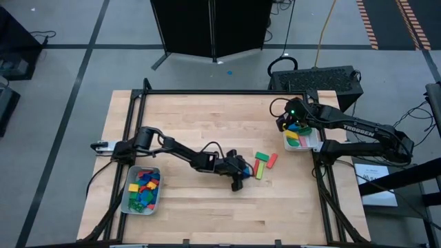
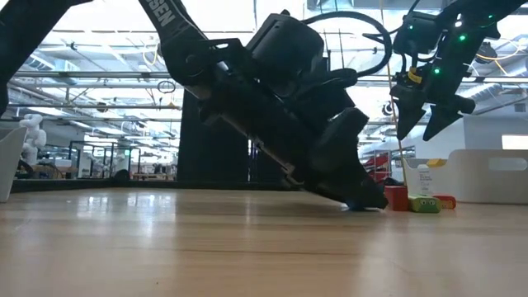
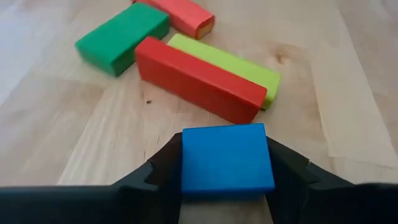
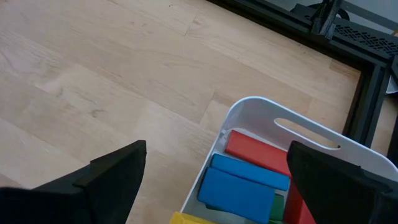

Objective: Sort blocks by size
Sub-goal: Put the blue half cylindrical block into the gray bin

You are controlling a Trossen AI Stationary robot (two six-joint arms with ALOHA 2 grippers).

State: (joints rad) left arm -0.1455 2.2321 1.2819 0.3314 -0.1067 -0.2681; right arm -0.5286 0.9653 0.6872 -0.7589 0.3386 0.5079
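Note:
I should use my left gripper to set the blue block loose on the green block [image 1: 136, 206] near the near end of the grey tray.
My left gripper [image 1: 238, 179] reaches low over the table's middle and is shut on a blue block [image 3: 227, 158]. Just beyond it, lying flat on the wood, are a red bar [image 3: 198, 79], a lime bar [image 3: 231, 62], a green block [image 3: 121, 37] and another red block [image 3: 186, 12]. My right gripper [image 1: 293, 124] hangs open and empty above the white tray [image 4: 245, 115] at the right, which holds red, blue and yellow blocks [image 4: 245, 183]. My left gripper pinches the blue block by its two opposite side faces [image 3: 186, 165] between its two fingers. The fingers slant down from the table's left. In the low view the fingertips [image 2: 363, 200] are down at the table top; whether the block rests on the wood I cannot tell.
A grey tray [image 1: 141, 189] with several small coloured blocks stands at the near left by the left arm's base. A black frame [image 1: 207, 92] runs along the table's far edge and sides. Bare wood lies across the near middle [image 1: 227, 213].

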